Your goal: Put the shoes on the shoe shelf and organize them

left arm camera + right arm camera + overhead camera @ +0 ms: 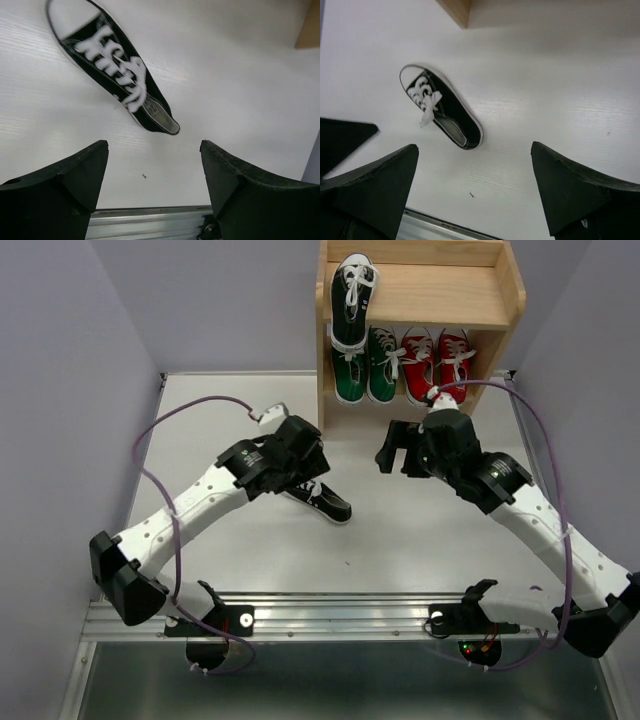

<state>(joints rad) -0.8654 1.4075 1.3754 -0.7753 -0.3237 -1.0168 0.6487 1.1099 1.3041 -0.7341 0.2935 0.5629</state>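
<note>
The black shoe is lying on the white table. Next, my right gripper should go to the shoe's opening [331,505] [458,133] near its heel and close there.
One black shoe [326,504] lies alone on the white table, upright on its sole. It also shows in the left wrist view [117,70] and the right wrist view [442,107]. My left gripper [303,472] hovers high above the table, open and empty [154,145]. My right gripper [397,452] is open and empty [474,149], in front of the shoe shelf [500,300]. On the shelf, the other black shoe [352,295] sits on the upper tier at the left. The green pair [365,365] and the red pair [437,360] sit on the lower tier.
The upper tier has bare wood [440,290] to the right of the black shoe. A shelf corner shows in the right wrist view [455,7] and the left wrist view [307,30]. A metal rail [340,612] runs along the table's near edge. Lilac walls enclose the sides.
</note>
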